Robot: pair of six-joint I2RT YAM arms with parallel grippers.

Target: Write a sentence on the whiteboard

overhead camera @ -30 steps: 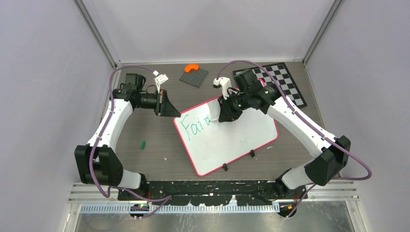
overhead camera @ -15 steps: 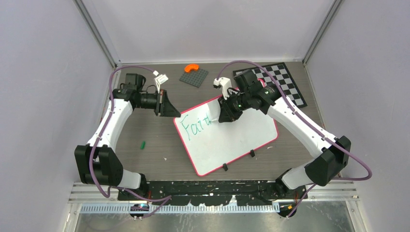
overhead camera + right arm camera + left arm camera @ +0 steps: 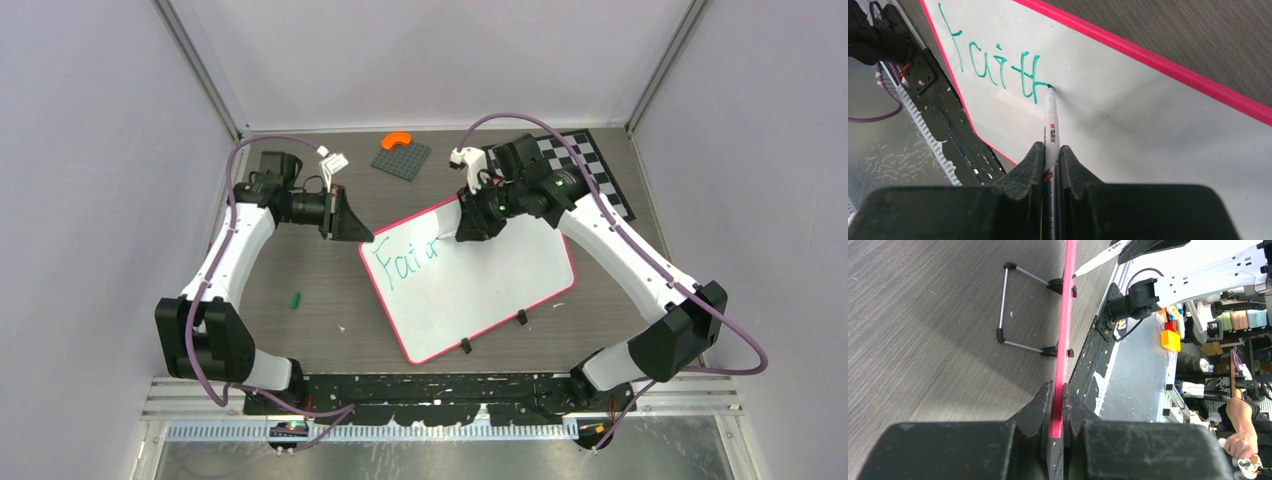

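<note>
The whiteboard's far edge slants steeply away from my left gripper, so I need to move my closed left gripper outward to turn the whiteboard straighter, then open it and pinch the red-pink rim (image 3: 364, 251) again.
The whiteboard (image 3: 490, 285) lies tilted at the table's middle, white with a red-pink rim. The sentence's green lettering (image 3: 402, 258) reads "Fait" near its far-left corner, and it also shows in the right wrist view (image 3: 993, 67). My left gripper (image 3: 352, 228) is shut on the board's rim (image 3: 1064, 335), the fingers pinching the red edge (image 3: 1058, 390). My right gripper (image 3: 468, 226) is shut on a white marker (image 3: 1050, 120), and its green tip touches the board just right of the last letter.
A black-and-white checkered board (image 3: 592, 172) lies at the far right behind my right arm. A grey plate (image 3: 401, 158) with an orange piece (image 3: 398, 140) sits at the back. A small green cap (image 3: 296, 298) lies left of the whiteboard. Two black clips (image 3: 520, 318) sit on its near edge.
My right gripper has moved a little toward the back with the marker. The last green letter has gained strokes. The left arm has not moved.
</note>
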